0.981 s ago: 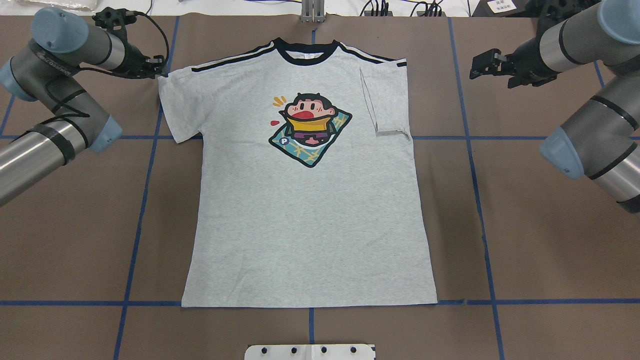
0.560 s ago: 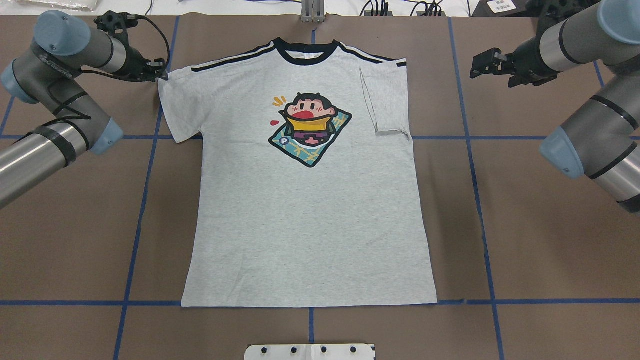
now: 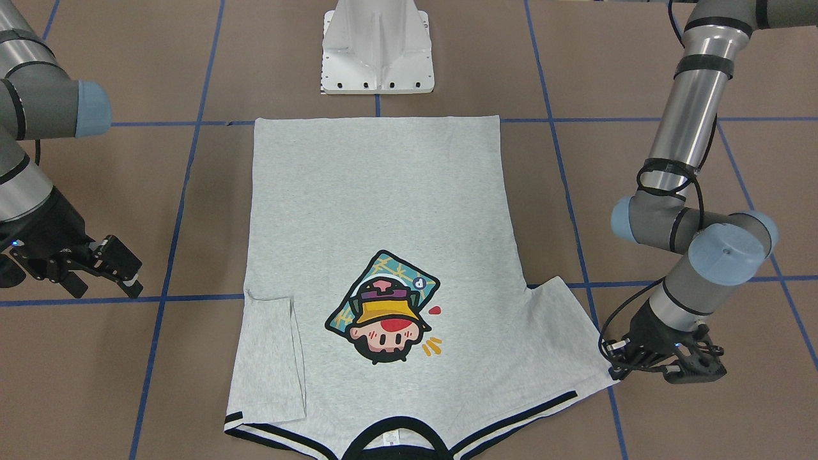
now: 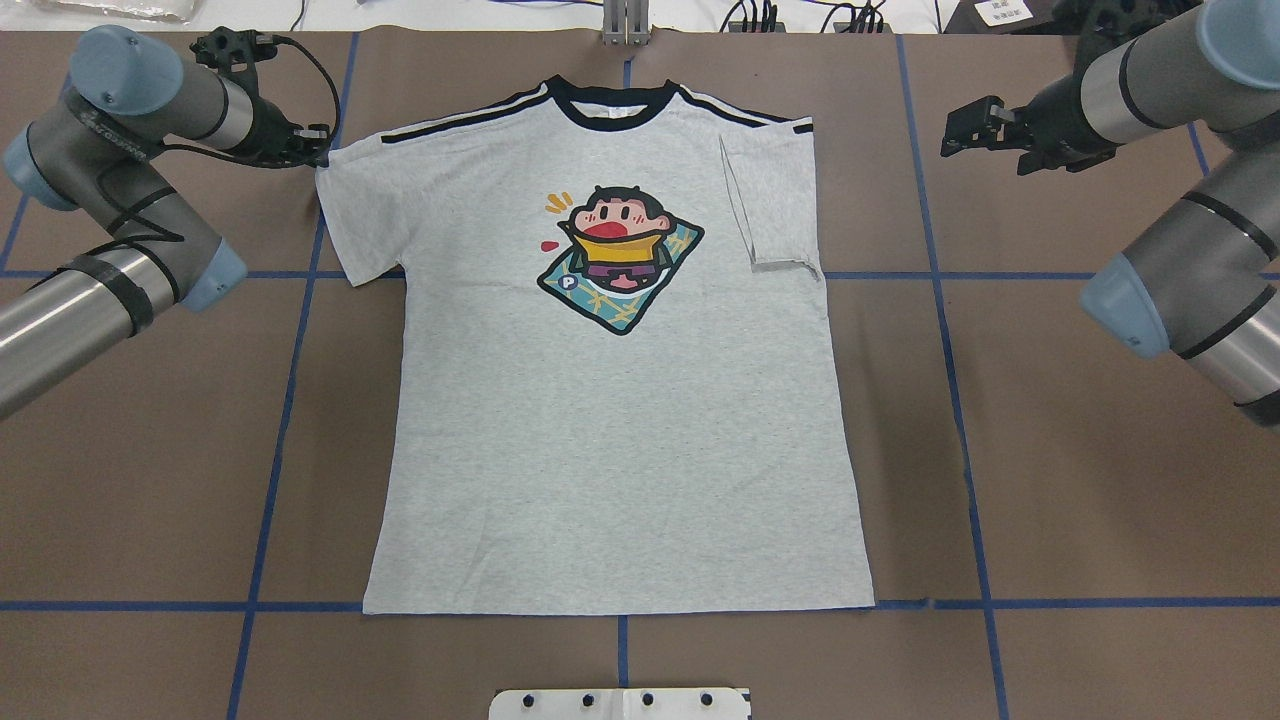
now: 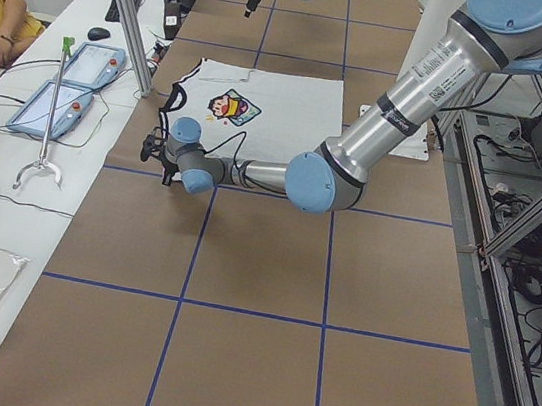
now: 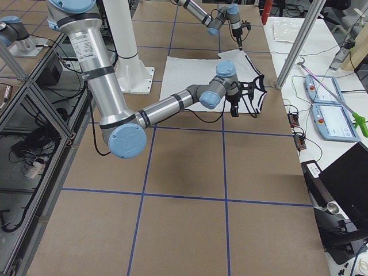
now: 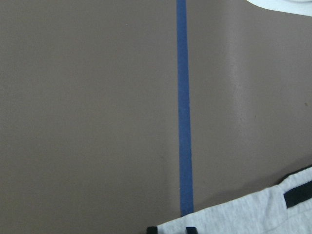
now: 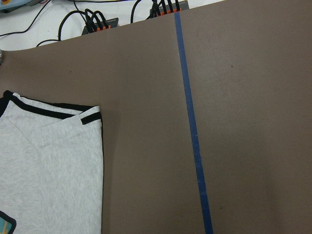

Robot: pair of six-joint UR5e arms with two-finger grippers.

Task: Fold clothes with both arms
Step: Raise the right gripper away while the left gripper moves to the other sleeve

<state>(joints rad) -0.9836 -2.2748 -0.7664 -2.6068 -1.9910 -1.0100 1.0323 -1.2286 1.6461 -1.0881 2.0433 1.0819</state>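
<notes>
I need to release the sleeve corner with my left gripper on the grey T-shirt's body [image 3: 491, 375], between print and black shoulder stripe.
The grey T-shirt [image 4: 620, 450] lies flat and face up on the brown table, black collar at the far edge. Its sleeve on the right arm's side [image 4: 765, 210] is folded in over the body. The other sleeve [image 4: 360, 210] is spread out. My left gripper [image 4: 318, 140] is low at that sleeve's outer shoulder corner and shut on the cloth. The left wrist view shows its close-set fingertips [image 7: 152, 229] at the grey edge [image 7: 243, 214]. My right gripper [image 4: 958, 128] is open and empty, hanging beside the folded sleeve, well clear of the shirt [image 8: 48, 170].
The white pedestal [image 3: 377, 51] stands just behind the shirt's hem. Blue tape lines [image 4: 285, 400] cross the table. Cables and plugs [image 8: 97, 22] lie along the far edge. A metal post [image 4: 625, 25] stands beyond the collar. Tablets [image 5: 75, 85] and a person sit past the far edge.
My left gripper has come down slightly, and the sleeve corner has stayed in place. The right arm has barely moved.
</notes>
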